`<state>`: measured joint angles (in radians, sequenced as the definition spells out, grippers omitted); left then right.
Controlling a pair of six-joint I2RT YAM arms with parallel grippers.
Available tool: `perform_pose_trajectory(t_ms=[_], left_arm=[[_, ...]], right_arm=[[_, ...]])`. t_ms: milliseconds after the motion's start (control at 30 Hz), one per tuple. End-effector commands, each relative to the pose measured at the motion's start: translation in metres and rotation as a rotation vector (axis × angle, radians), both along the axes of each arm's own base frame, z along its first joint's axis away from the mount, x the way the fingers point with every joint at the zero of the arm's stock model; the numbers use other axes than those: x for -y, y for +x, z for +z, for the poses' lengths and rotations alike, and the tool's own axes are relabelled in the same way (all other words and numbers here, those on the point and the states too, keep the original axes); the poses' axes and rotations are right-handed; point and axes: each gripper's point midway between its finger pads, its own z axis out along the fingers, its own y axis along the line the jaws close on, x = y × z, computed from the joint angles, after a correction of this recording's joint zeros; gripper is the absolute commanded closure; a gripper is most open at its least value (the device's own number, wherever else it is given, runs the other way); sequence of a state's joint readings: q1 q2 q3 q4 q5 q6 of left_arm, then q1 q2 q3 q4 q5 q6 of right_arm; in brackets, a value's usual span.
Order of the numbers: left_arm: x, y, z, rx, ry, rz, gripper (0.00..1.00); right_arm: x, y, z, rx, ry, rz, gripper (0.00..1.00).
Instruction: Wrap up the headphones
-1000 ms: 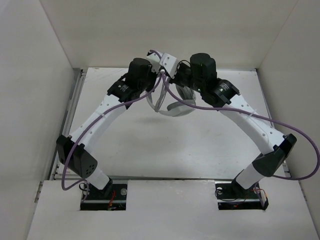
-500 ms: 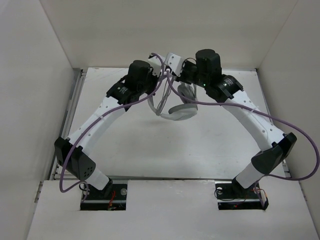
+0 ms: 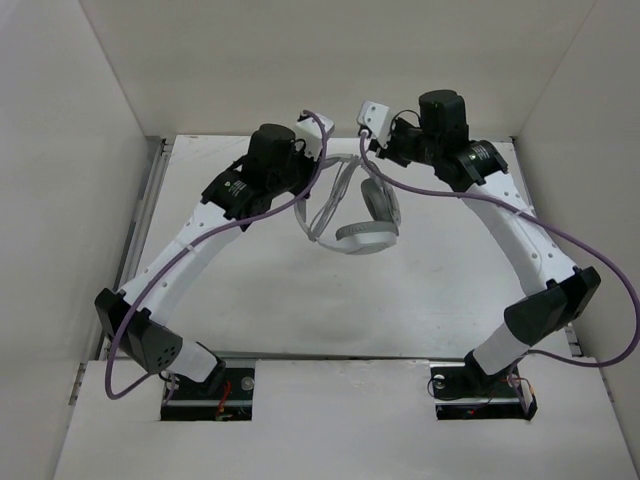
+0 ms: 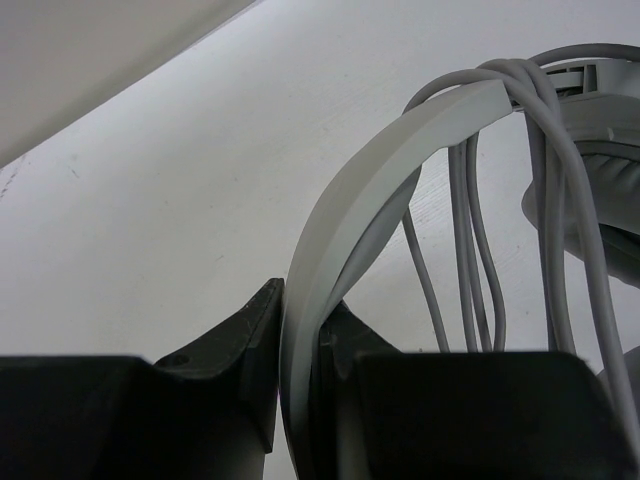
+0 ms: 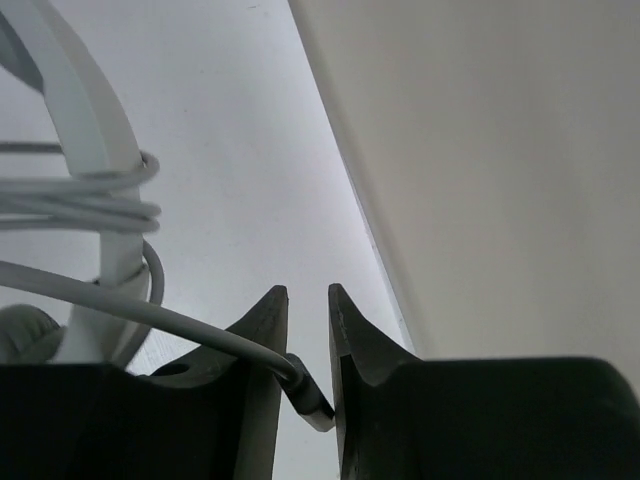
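Observation:
Next, my left gripper sets the headphones down on the middle of the white table's back half (image 3: 339, 212), placing them there.
The light grey headphones (image 3: 362, 236) hang above the table in the top view, headband highest and an earcup (image 3: 378, 200) below it. My left gripper (image 4: 300, 300) is shut on the headband (image 4: 380, 170), and several turns of the thin grey cable (image 4: 470, 260) are wound over the band. In the top view this gripper (image 3: 322, 160) is at the headphones' upper left. My right gripper (image 5: 308, 292) stands slightly open; the cable's plug (image 5: 312, 400) lies loosely between its fingers, with the cable (image 5: 120, 305) running left to the coils (image 5: 90, 205) on the headband.
White enclosure walls stand at the left, right and back; the back right wall (image 5: 480, 150) is close to my right gripper. The white table (image 3: 300, 300) lies below. Purple arm cables (image 3: 590, 270) loop beside both arms.
My right gripper has drawn away to the right and back from the left one and parted its jaws. The headphones now hang lower and more in view.

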<state>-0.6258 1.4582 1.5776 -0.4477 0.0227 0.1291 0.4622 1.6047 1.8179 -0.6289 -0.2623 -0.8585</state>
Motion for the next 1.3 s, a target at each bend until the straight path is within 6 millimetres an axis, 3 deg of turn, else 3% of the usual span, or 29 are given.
perform_pose_trajectory(t_ms=[0,233,600,767,833,967,1167,1267], left_arm=[[-0.003,-0.013,0.039,0.069,-0.106,-0.023,1.0],[0.005,-0.024,0.044,0.046,-0.14,-0.069,1.0],[0.021,-0.044,0.065,0.019,-0.215,-0.147,1.0],[0.005,-0.033,0.071,0.029,-0.234,-0.096,1.0],[-0.002,-0.028,0.075,0.026,-0.258,-0.071,1.0],[-0.011,-0.021,0.083,0.019,-0.303,-0.041,1.0],[-0.013,-0.011,0.083,0.018,-0.312,-0.022,1.0],[-0.017,0.0,0.073,0.008,-0.308,0.012,1.0]], right_arm=[[0.005,-0.013,0.016,-0.004,0.054,0.069,0.7],[0.012,-0.007,-0.012,-0.106,0.069,0.101,0.62],[-0.001,-0.001,-0.066,-0.236,0.074,0.109,0.62],[-0.004,-0.011,-0.086,-0.293,0.078,0.139,0.62],[0.004,-0.014,-0.092,-0.328,0.103,0.137,0.62],[0.01,-0.025,-0.092,-0.39,0.182,0.154,0.61],[0.014,-0.036,-0.095,-0.455,0.258,0.152,0.61],[0.022,-0.042,-0.102,-0.467,0.272,0.13,0.61]])
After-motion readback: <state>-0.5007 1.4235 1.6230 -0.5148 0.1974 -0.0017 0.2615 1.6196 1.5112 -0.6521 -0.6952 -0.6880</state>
